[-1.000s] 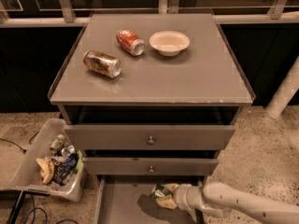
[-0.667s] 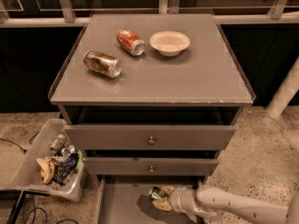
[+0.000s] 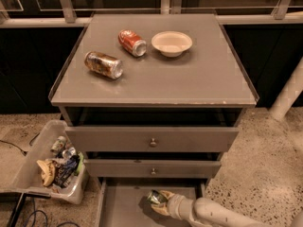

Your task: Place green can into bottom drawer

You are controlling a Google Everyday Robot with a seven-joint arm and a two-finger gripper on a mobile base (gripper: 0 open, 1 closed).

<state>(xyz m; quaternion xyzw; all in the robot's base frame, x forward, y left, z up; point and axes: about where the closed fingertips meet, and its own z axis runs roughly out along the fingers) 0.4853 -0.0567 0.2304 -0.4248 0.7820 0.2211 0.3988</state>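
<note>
Next, I release the green can on the grey bottom of the open bottom drawer [image 3: 160, 204], below the lower knob.
The green can [image 3: 154, 197] lies on its side inside the open bottom drawer [image 3: 119, 207], its silver end toward the camera, low over the grey floor. My gripper [image 3: 159, 203] reaches in from the lower right on the white arm [image 3: 213, 214] and is shut on the green can. Most of the can's body is hidden by the fingers. The two knobbed drawers [image 3: 152, 141] above are shut.
On the cabinet top lie a red can [image 3: 132, 42], a brown-orange can [image 3: 103, 64] and a white bowl [image 3: 172, 43]. A plastic bin of trash [image 3: 52, 162] stands on the floor at the left. A white post [image 3: 289, 96] is at the right.
The gripper with the can has shifted slightly left and deeper over the bottom drawer's floor. Nothing on the cabinet top moved.
</note>
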